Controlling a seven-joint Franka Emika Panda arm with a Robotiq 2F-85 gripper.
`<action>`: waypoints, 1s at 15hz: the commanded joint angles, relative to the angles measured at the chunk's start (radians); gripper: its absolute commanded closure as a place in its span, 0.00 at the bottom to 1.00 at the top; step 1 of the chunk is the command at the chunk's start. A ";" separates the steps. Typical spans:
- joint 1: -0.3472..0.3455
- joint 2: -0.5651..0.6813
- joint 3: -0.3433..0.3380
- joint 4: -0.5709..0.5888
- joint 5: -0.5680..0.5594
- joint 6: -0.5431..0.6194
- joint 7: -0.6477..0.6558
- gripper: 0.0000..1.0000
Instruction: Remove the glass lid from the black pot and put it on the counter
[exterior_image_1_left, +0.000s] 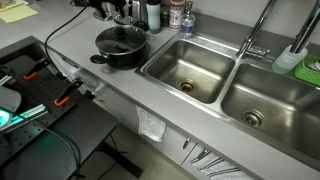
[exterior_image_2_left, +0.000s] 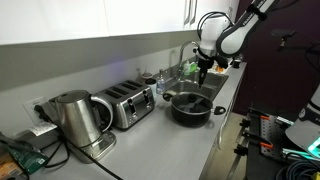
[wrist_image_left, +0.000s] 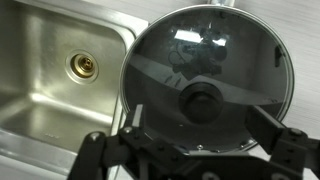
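Observation:
The glass lid has to come off the black pot, so next I close my gripper on the black knob (exterior_image_1_left: 121, 32) (wrist_image_left: 201, 102) of that lid.
The black pot (exterior_image_1_left: 120, 52) stands on the grey counter (exterior_image_1_left: 110, 90) beside the sinks, with the glass lid (exterior_image_1_left: 120, 40) on it. Both also show in an exterior view, pot (exterior_image_2_left: 190, 108) and lid (exterior_image_2_left: 190, 99). In the wrist view the lid (wrist_image_left: 200, 55) fills the middle and its black knob (wrist_image_left: 200, 101) lies between my fingers. My gripper (wrist_image_left: 200, 130) is open and empty and hangs above the lid without touching it. It shows above the pot in both exterior views (exterior_image_2_left: 204, 68) (exterior_image_1_left: 112, 12).
Two sunken steel basins (exterior_image_1_left: 190, 65) (exterior_image_1_left: 270, 95) lie beside the pot, with a faucet (exterior_image_1_left: 258, 35) behind them. Bottles (exterior_image_1_left: 165, 14) stand at the back wall. A toaster (exterior_image_2_left: 128, 105) and a kettle (exterior_image_2_left: 72, 118) stand further along the counter. A cloth (exterior_image_1_left: 150, 125) hangs off the front edge.

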 joint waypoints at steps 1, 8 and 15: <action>-0.008 0.070 -0.011 0.013 0.020 0.074 -0.104 0.00; -0.090 0.176 0.010 0.044 0.147 0.081 -0.346 0.00; -0.097 0.210 0.037 0.081 0.146 0.074 -0.390 0.00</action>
